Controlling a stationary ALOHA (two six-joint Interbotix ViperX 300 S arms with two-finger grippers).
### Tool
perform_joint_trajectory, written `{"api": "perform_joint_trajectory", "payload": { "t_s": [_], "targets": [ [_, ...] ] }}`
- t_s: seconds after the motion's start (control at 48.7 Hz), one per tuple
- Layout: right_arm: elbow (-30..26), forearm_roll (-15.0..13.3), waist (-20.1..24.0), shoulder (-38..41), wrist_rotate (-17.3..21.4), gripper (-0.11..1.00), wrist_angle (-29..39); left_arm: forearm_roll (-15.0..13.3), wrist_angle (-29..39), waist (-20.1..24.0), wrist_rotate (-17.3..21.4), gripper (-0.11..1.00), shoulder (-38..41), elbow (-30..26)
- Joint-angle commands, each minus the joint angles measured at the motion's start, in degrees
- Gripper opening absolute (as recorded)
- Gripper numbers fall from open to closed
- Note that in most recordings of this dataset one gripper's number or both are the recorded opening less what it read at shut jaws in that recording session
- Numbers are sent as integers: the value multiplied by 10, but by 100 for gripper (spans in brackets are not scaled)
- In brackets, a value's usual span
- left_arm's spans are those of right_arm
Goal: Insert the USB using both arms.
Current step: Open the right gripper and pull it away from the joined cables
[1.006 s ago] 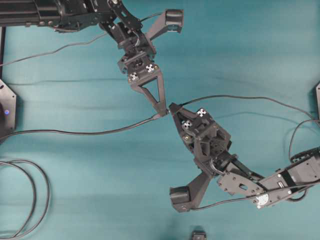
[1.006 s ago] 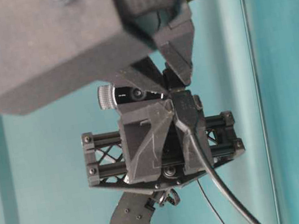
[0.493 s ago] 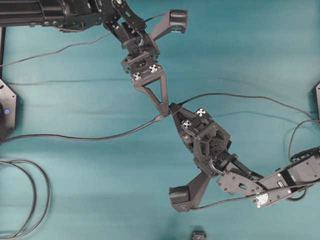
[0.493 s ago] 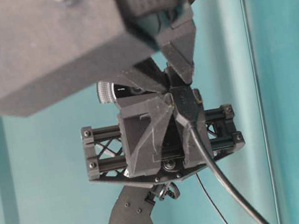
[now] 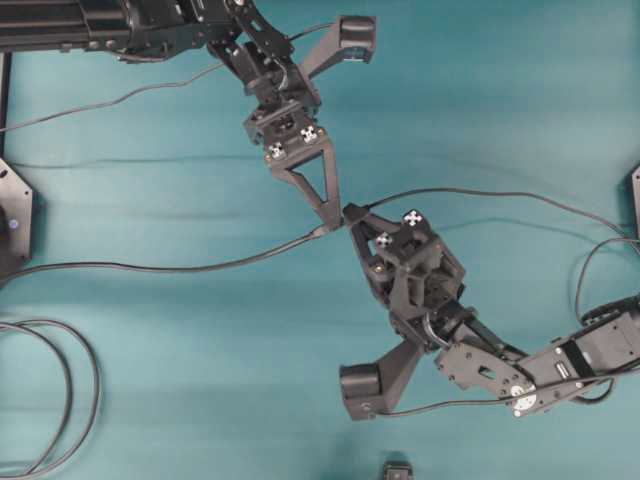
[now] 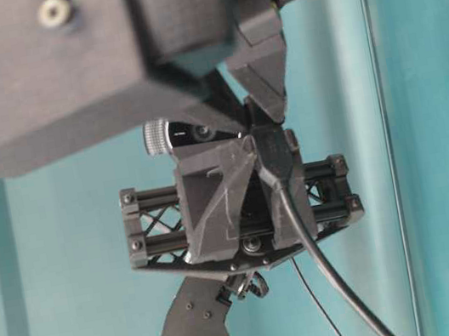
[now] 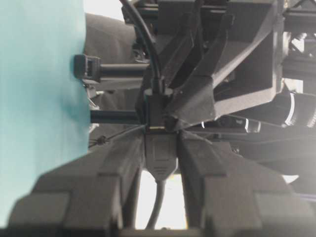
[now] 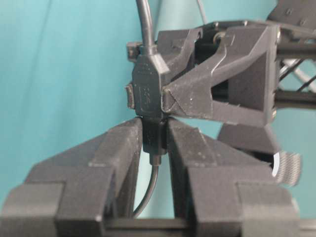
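The robot's left gripper will set the USB plug down on the teal table (image 5: 331,229) below where the fingers of the grippers meet.
The USB plug (image 7: 159,155), grey with a thin sliver of silver tip showing, sits between the fingers of my left gripper (image 7: 159,148), which is shut on it. Its cable (image 5: 200,266) trails left across the teal table. Pressed end to end against it is an all-dark socket (image 7: 154,106), and my right gripper (image 8: 153,133) is shut on that socket (image 8: 152,138). In the overhead view the left gripper (image 5: 328,222) and right gripper (image 5: 352,214) meet tip to tip at mid-table. From the right wrist the plug body (image 8: 147,91) stands directly above the socket.
A looped cable coil (image 5: 70,400) lies at the lower left. A black base (image 5: 12,225) sits at the left edge. The socket's cable (image 5: 480,193) arcs off to the right. A small black object (image 5: 398,470) is at the bottom edge.
Both grippers have shifted slightly to the right together, still tip to tip. Their grips on plug and socket are unchanged.
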Motion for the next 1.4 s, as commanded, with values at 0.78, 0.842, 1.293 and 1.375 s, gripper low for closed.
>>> {"api": "perform_joint_trajectory", "payload": {
  "t_s": [0.78, 0.842, 1.293, 1.375],
  "targets": [
    [-7, 80, 8, -80, 64, 82, 31, 10, -12, 11, -18, 29, -13, -17],
    [-4, 80, 11, -100, 98, 82, 47, 33, -24, 11, -18, 29, -15, -18],
    [-17, 80, 11, -181, 237, 82, 140, 365, -231, -51, -19, 29, -27, -33],
    [-21, 80, 11, -193, 261, 82, 164, 417, -269, -73, -21, 29, -27, -32]
  ]
}}
